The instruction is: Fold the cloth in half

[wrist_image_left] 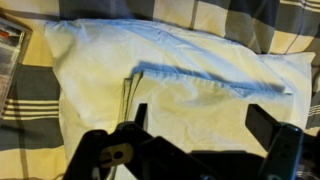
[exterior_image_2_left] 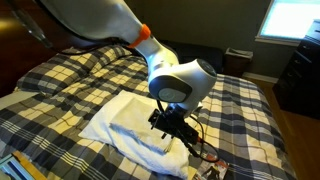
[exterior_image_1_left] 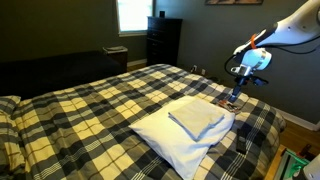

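The pale cloth's edge (exterior_image_1_left: 212,107) (wrist_image_left: 124,112) nearest the flat printed object starts the fold, so my gripper should go there next and close on it.
The pale cloth (exterior_image_1_left: 196,119) lies flat on top of the larger white pillow (exterior_image_1_left: 172,142), on the plaid bedcover (exterior_image_1_left: 90,110). In the wrist view the cloth (wrist_image_left: 200,70) shows a bluish edge running across the pillow (wrist_image_left: 90,90). My gripper (exterior_image_1_left: 233,98) hangs well above the bed at the pillow's right side. It is open and empty, with both fingers apart over the pillow (wrist_image_left: 200,125). In an exterior view the arm and gripper (exterior_image_2_left: 172,127) cover part of the pillow (exterior_image_2_left: 115,125), but most of the cloth can still be seen there.
A black dresser (exterior_image_1_left: 163,40) stands beside a bright window (exterior_image_1_left: 133,12) at the back. A dark couch (exterior_image_1_left: 55,68) runs along the far side of the bed. A flat printed object (wrist_image_left: 10,50) lies beside the pillow. Clutter (exterior_image_1_left: 296,165) sits past the bed's corner.
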Motion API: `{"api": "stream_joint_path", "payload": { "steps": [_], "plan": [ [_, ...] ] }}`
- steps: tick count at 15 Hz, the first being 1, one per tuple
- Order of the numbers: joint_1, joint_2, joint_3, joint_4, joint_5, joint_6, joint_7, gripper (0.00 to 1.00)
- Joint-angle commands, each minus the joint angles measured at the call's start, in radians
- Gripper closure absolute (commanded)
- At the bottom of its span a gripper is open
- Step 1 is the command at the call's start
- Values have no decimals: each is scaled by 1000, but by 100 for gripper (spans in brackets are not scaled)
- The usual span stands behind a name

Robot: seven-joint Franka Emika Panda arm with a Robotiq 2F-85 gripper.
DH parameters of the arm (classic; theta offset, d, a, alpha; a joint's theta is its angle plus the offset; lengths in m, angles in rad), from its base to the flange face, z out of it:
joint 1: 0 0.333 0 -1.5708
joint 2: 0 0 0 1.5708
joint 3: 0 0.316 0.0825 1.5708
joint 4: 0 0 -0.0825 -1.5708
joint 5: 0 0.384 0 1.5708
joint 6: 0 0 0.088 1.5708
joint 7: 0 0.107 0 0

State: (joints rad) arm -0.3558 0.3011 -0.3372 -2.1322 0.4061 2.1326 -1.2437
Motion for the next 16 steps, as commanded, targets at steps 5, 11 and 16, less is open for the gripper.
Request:
{"api": "stream_joint_path", "payload": {
  "steps": [5,11,16],
  "plan": [
    [-107,293,138,265,22,-37,116,0],
    [-173,433,213,420,38,-94,217,0],
    [-209,512,258,515,70,-103,265,0]
  ]
}}
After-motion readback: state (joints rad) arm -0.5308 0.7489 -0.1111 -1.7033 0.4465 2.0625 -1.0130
